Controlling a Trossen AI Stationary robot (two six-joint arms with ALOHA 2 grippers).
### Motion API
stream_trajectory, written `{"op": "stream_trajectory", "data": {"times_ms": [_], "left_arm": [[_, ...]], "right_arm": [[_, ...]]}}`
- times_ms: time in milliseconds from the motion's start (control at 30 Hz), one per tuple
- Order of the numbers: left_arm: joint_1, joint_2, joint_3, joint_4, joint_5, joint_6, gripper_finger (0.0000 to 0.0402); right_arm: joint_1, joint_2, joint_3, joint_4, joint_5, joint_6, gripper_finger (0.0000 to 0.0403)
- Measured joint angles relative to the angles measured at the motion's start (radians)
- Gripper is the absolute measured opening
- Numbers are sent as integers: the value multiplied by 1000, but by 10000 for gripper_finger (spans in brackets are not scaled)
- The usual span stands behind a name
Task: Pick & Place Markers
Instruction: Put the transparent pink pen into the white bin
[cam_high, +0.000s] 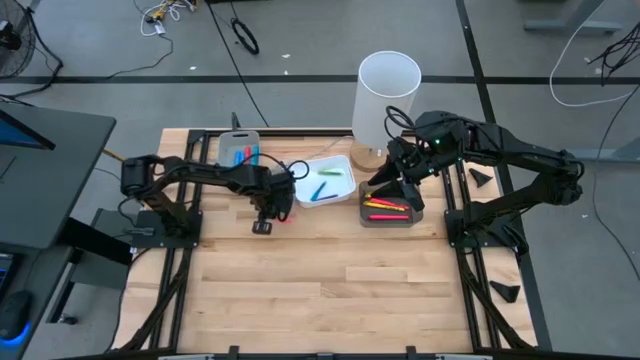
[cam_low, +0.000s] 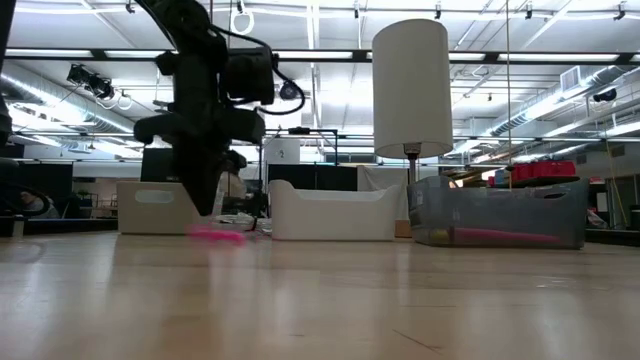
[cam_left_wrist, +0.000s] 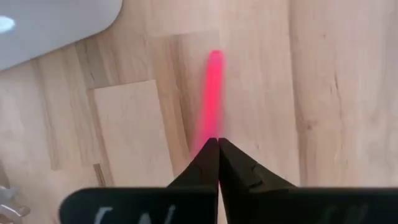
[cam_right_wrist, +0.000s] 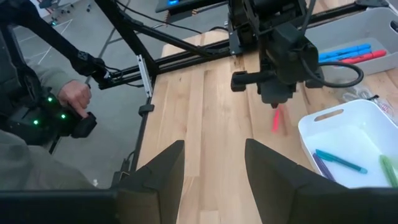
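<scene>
The pink marker's near end is outside my left gripper's shut fingers; next I open, line up, then grip the marker's body (cam_left_wrist: 210, 99).
A pink marker (cam_left_wrist: 211, 93) lies flat on the wood table (cam_high: 330, 290), also in the low view (cam_low: 215, 235) and near the white tray in the high view (cam_high: 284, 217). My left gripper (cam_left_wrist: 217, 142) points down with its fingers shut, the tips over one end of that marker. My right gripper (cam_right_wrist: 211, 180) is open and hovers over the dark tray (cam_high: 385, 218), which holds pink, yellow and red markers (cam_high: 385, 207). Green and blue markers (cam_high: 325, 180) lie in the white tray (cam_right_wrist: 348, 134). Blue and red markers (cam_high: 240, 156) lie in the grey tray (cam_high: 240, 140). My left gripper comes from above, pointing down, with its shut fingertips (cam_left_wrist: 211, 149) at the near end of the pink marker (cam_left_wrist: 208, 130). The tips hide that end, so I cannot tell whether they touch it. The marker lies on the table.
A tall white cylinder lamp (cam_high: 388, 95) stands at the table's far edge behind the trays. The three trays sit in a row along the far side. Bare wood fills the near half. A person's hand (cam_right_wrist: 74, 93) holds a controller beyond the table's near edge.
</scene>
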Motion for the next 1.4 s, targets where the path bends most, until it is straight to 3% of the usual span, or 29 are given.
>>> {"op": "stream_trajectory", "data": {"times_ms": [467,633,800,1167,1400], "left_arm": [[-7,-16,2,-12,-43,-25,6],[-7,-16,2,-7,-51,47,14],[-10,-16,2,-7,-48,164,53],[-54,-16,3,30,-78,350,186],[-26,-16,3,35,-77,400,204]], "right_arm": [[0,0,0,26,0,1,168],[0,0,0,26,0,1,168],[0,0,0,25,-1,7,168],[0,0,0,11,-1,28,168],[0,0,0,11,-1,28,168]]}}
